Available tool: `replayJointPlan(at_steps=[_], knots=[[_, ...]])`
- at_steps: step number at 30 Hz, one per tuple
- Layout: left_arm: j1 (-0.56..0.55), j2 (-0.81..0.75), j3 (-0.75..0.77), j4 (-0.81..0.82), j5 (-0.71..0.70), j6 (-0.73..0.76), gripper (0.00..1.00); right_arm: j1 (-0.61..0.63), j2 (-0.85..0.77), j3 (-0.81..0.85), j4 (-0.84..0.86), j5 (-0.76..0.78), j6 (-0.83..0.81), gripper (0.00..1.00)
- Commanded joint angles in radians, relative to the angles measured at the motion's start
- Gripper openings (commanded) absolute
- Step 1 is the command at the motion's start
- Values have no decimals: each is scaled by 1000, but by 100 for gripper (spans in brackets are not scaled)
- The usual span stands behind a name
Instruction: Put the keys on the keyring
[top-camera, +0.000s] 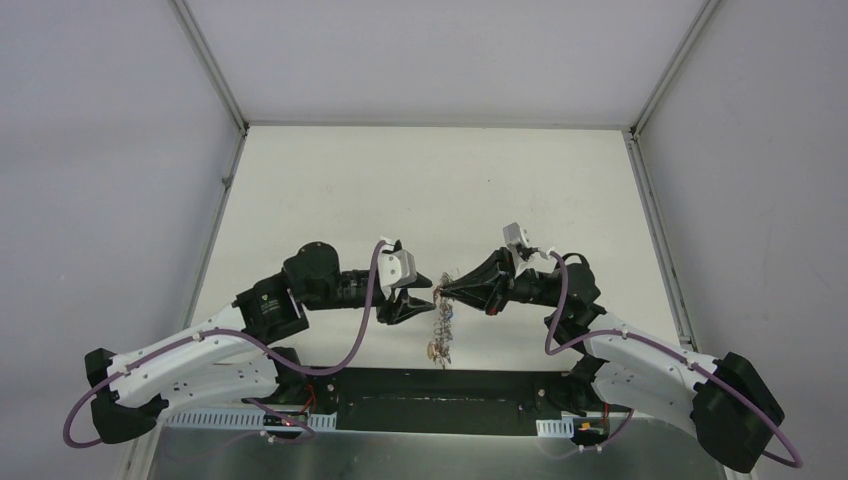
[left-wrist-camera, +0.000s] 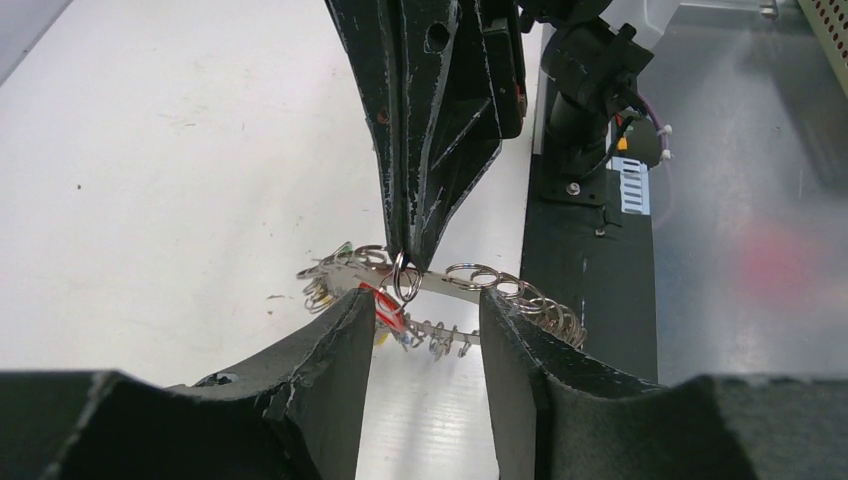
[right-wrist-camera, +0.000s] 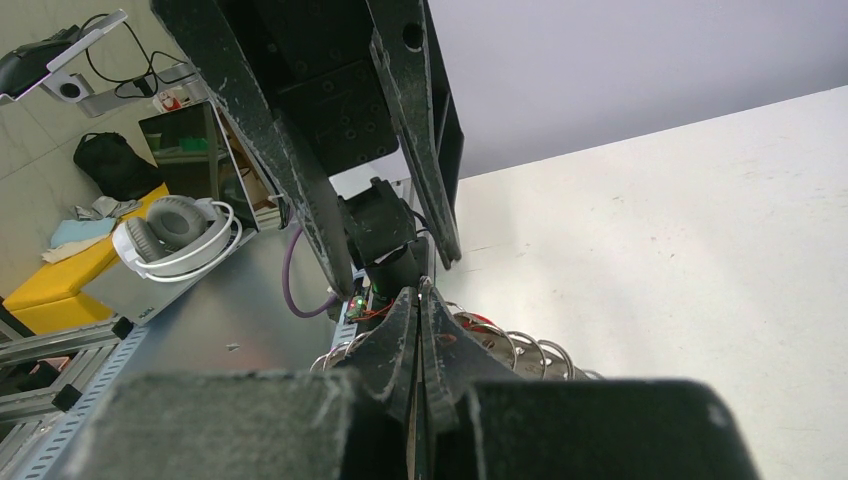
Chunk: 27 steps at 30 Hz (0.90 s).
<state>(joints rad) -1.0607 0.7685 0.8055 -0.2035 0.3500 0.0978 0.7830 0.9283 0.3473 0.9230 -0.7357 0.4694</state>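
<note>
The small ring at my right gripper's fingers hangs off-centre beside one left finger, so next my left gripper narrows, turns and pinches the ring's lower edge (left-wrist-camera: 408, 300).
The keyring (top-camera: 440, 328) hangs in the air between my two grippers, its small rings and tags dangling down. In the left wrist view it is a flat silver band (left-wrist-camera: 500, 290) fringed with small rings. My right gripper (top-camera: 446, 290) is shut on the keyring's top edge, pinching it at a small ring (left-wrist-camera: 405, 283). My left gripper (left-wrist-camera: 427, 300) is open, with both fingers just short of the band. A red tag (left-wrist-camera: 388, 306) hangs beyond the tip of its left finger. The keyring's rings also show behind my shut right gripper (right-wrist-camera: 420, 300). No black-headed key shows.
The black base plate (top-camera: 440, 385) and a metal shelf edge (top-camera: 400, 440) lie just under the hanging keyring. The white table (top-camera: 430, 190) stretches behind, framed by enclosure walls. White headphones (right-wrist-camera: 175, 235) lie off the table in the right wrist view.
</note>
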Motion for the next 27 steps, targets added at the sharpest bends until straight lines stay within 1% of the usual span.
replayJointPlan(at_steps=[1, 5, 15, 19, 23, 27], knots=[[-5, 33, 29, 62, 56, 3, 43, -1, -27, 16, 82, 31, -5, 0], [-6, 52, 7, 82, 67, -12, 42, -1, -31, 13, 82, 33, -5, 0], [-6, 41, -62, 120, 66, -61, 40, -1, -41, 10, 84, 45, -6, 0], [-5, 30, -86, 122, 64, -84, 36, -1, -47, 12, 86, 51, -5, 0], [-5, 13, -101, 127, 59, -88, 26, -1, -48, 13, 87, 53, -3, 0], [-5, 9, -111, 119, 48, -79, 25, -1, -46, 13, 95, 57, 0, 0]])
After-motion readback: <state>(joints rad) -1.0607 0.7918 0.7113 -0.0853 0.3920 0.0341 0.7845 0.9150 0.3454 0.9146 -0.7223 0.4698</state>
